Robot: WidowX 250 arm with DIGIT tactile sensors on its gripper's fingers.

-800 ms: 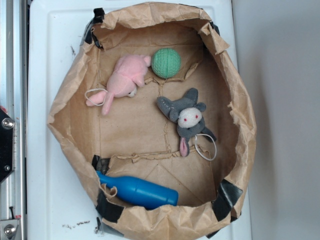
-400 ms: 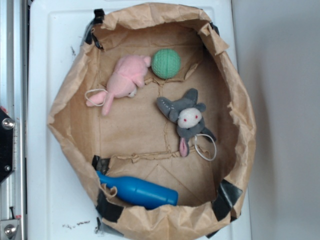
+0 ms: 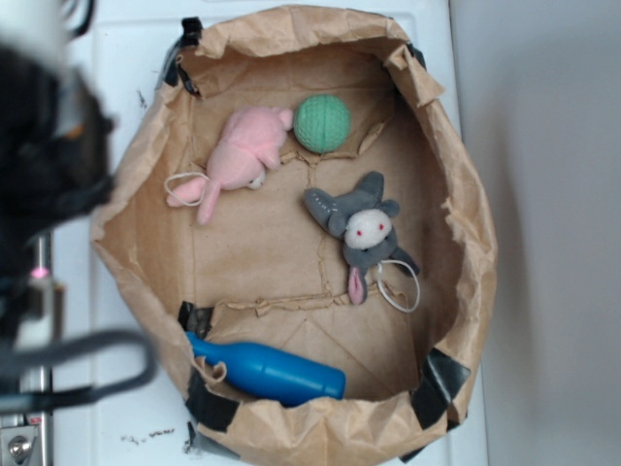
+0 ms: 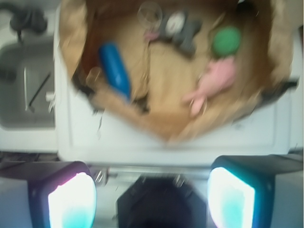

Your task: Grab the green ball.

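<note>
I should close my gripper around the middle of the green ball (image 3: 322, 124) (image 4: 226, 42), with one finger on the side of the ball toward the grey plush rabbit.
The green ball (image 3: 322, 122) lies on the floor of an open brown paper bag (image 3: 471, 223), at the back, just right of a pink plush animal (image 3: 238, 155). In the wrist view the ball (image 4: 226, 41) is at the upper right, far from the jaws. My gripper (image 4: 152, 199) is open and empty, its two fingers wide apart at the bottom of the wrist view, outside the bag over the white surface. In the exterior view my arm (image 3: 49, 155) is a dark blur at the left edge, beside the bag.
A grey plush rabbit (image 3: 364, 228) lies mid-bag. A blue bottle (image 3: 272, 371) lies against the bag's front wall. The bag's crumpled walls stand up all round. The bag sits on a white surface (image 3: 97, 58). A metal rail (image 3: 19, 97) runs along the left.
My arm has swung into the exterior view at the left, blurred by motion. The things in the bag have not moved.
</note>
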